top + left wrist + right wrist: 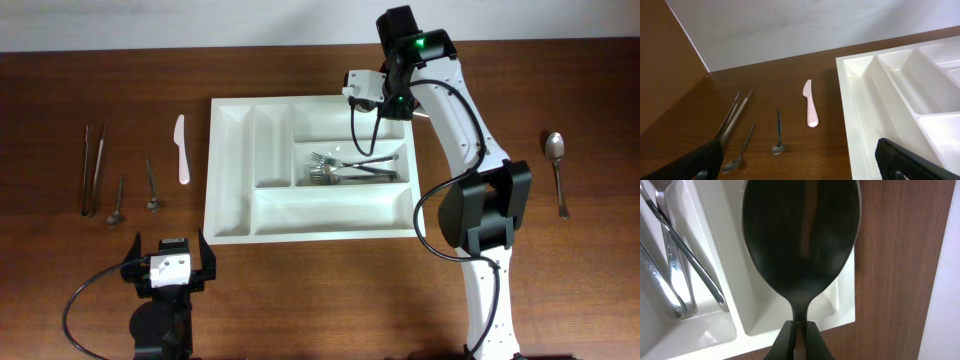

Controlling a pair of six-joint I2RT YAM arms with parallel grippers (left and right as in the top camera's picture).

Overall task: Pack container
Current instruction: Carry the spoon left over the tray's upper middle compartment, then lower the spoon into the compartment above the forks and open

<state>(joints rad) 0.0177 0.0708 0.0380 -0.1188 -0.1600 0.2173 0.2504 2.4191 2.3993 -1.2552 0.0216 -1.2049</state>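
Next, I let go of the spoon with my right gripper in the tray's empty far compartment (pixel 354 134), along the divider behind the forks.
The container (pixel 230 180) is a large white cutlery tray in the middle of the table. Several metal forks (pixel 345 170) lie in its middle long compartment. My right gripper (pixel 385 98) hangs over the tray's far right corner. In the right wrist view it (pixel 800 335) is shut on the neck of a dark-looking spoon (pixel 801 240), whose bowl hangs above the corner compartment (pixel 765 325), next to the forks (pixel 680 265). My left gripper (pixel 168 262) stands open and empty near the front edge, left of the tray (pixel 865 110).
Left of the tray lie a white plastic knife (pixel 181 150), two small spoons (pixel 152 188) (pixel 118 202) and a pair of long metal sticks (pixel 93 170). One more spoon (pixel 558 170) lies at the far right. The knife (pixel 811 104) shows in the left wrist view.
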